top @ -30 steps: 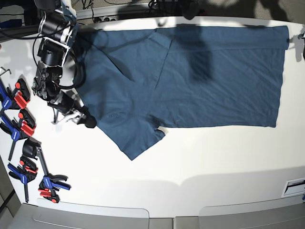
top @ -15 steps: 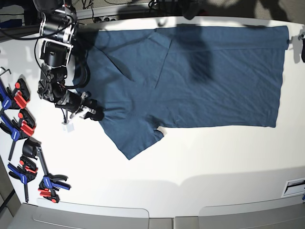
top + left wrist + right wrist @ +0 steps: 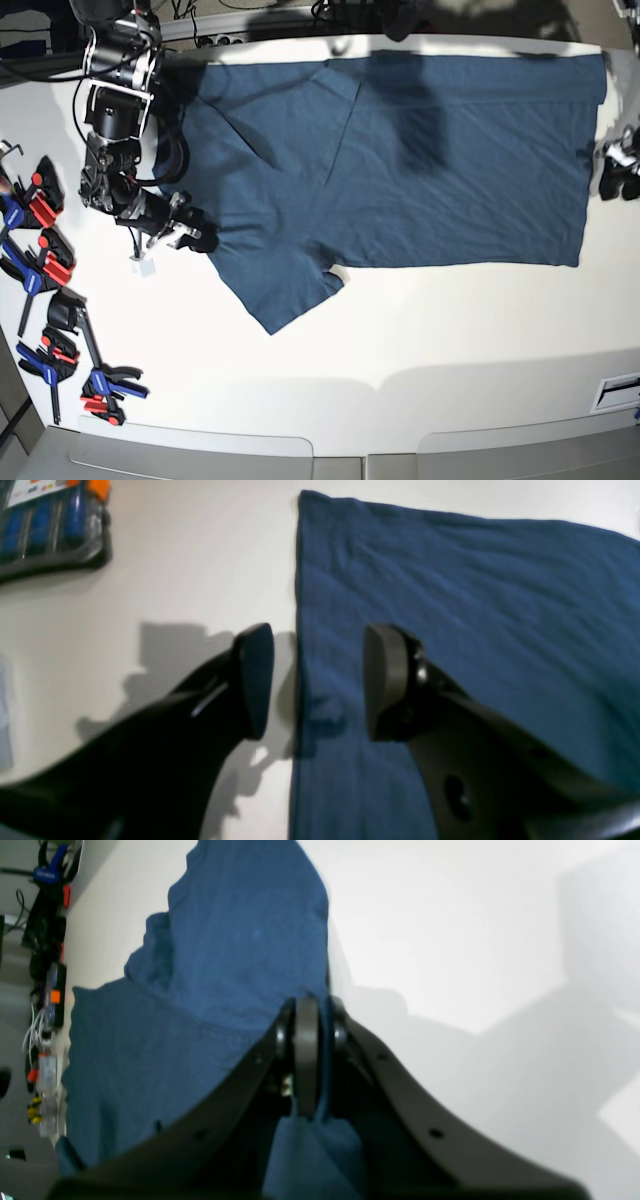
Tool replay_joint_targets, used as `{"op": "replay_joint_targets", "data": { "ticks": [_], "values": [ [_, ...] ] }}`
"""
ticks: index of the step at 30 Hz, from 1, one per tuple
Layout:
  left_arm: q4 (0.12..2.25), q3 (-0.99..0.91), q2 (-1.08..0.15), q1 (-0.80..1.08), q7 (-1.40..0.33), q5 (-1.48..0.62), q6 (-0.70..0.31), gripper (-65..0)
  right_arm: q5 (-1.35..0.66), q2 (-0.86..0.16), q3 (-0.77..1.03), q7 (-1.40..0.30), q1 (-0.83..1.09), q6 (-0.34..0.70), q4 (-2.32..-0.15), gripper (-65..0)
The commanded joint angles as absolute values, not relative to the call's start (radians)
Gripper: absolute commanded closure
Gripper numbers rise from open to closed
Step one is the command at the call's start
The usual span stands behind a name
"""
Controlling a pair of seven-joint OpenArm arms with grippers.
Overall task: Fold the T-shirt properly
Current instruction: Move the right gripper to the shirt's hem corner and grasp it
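The front corner [image 3: 575, 262] [image 3: 306, 499] of the hem on the navy T-shirt, nearest the dark packet, should be gripped next by my left gripper, once it gets there.
The navy T-shirt [image 3: 420, 150] lies spread flat on the white table, with one sleeve [image 3: 285, 290] pointing toward the front. My right gripper [image 3: 203, 241] is at the shirt's left edge beside that sleeve. The right wrist view shows it [image 3: 310, 1060] shut on a pinch of the blue cloth [image 3: 225, 955]. My left gripper [image 3: 612, 180] is at the shirt's right hem. In the left wrist view it [image 3: 315, 680] is open and straddles the hem edge. One finger [image 3: 255, 680] is over the table, the other over the shirt [image 3: 450, 605].
Several blue and red clamps [image 3: 45, 270] lie along the table's left edge. A small white piece [image 3: 145, 267] is fixed to my right gripper. A dark packet [image 3: 50, 525] lies on the table beyond the hem. White table [image 3: 450, 330] stretches in front of the shirt.
My right gripper moved right onto the shirt's edge by the sleeve and stays there. My left gripper came down along the right hem toward the front and shows more fully.
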State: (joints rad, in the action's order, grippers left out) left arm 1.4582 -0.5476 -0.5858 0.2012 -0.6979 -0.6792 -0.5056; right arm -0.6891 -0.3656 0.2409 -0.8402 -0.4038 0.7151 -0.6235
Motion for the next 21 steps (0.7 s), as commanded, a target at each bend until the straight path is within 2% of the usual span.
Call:
{"op": "replay_joint_targets", "data": {
  "ticks": [1,5,14,18,21],
  "values": [
    [1.419,-0.532,-0.62,0.153,-0.659,-0.678,-0.504,-27.2,-0.685,-0.376,0.24,-0.857,-0.414,0.698,-0.625,0.0],
    [1.151,-0.465,-0.645,-0.041,-0.606,-0.643,-0.505,-27.2,-0.685,-0.376,0.24,-0.856,-0.413,0.698,-0.625,0.0],
    [0.57,-0.456,-0.662,-0.414,-0.531,-0.644,-0.508,-27.1,-0.685,-0.376,0.24,-0.854,-0.413,0.698,-0.625,0.0],
    [0.419,-0.456,-0.636,-0.489,-0.514,-0.644,-0.515,-27.1,-0.685,-0.376,0.24,-0.854,-0.413,0.698,-0.625,0.0],
    [0.384,-0.456,-0.603,-0.505,-0.514,-0.643,-0.524,-27.1,-0.685,-0.376,0.24,-0.854,-0.413,0.698,-0.625,0.0]
  ]
}}
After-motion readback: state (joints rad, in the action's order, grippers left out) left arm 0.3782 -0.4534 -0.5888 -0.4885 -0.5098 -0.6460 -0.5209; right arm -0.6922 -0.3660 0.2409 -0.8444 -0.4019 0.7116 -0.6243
